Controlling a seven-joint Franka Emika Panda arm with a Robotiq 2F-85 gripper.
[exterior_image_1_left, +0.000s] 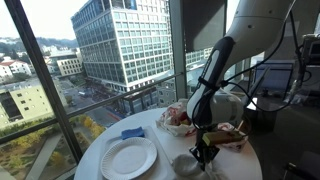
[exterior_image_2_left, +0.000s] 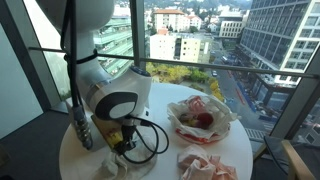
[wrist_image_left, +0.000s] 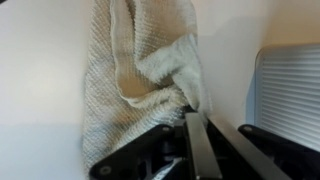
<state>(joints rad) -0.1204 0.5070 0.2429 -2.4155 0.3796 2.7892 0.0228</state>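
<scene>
I am pinching the towel's edge, but a folded flap lies doubled farther in, so next I release it, turn and take that flap (wrist_image_left: 128, 75).
A beige knitted towel (wrist_image_left: 130, 80) lies crumpled on the white round table (wrist_image_left: 40, 60). My gripper (wrist_image_left: 195, 118) is down at the table, its two fingers pressed together on a fold at the towel's edge. In an exterior view the gripper (exterior_image_1_left: 204, 152) stands upright over the towel (exterior_image_1_left: 188, 163) near the table's front. In an exterior view the arm hides the fingertips, and the towel (exterior_image_2_left: 82, 130) shows beside the gripper body (exterior_image_2_left: 118, 140).
A white paper plate (exterior_image_1_left: 128, 157) and a blue item (exterior_image_1_left: 133, 133) lie on the table. A bowl lined with paper and holding something red (exterior_image_2_left: 200, 118) stands near the window. A red-and-white striped cloth (exterior_image_2_left: 205, 165) lies near the table's edge. A black cable (exterior_image_2_left: 155, 140) loops beside the gripper.
</scene>
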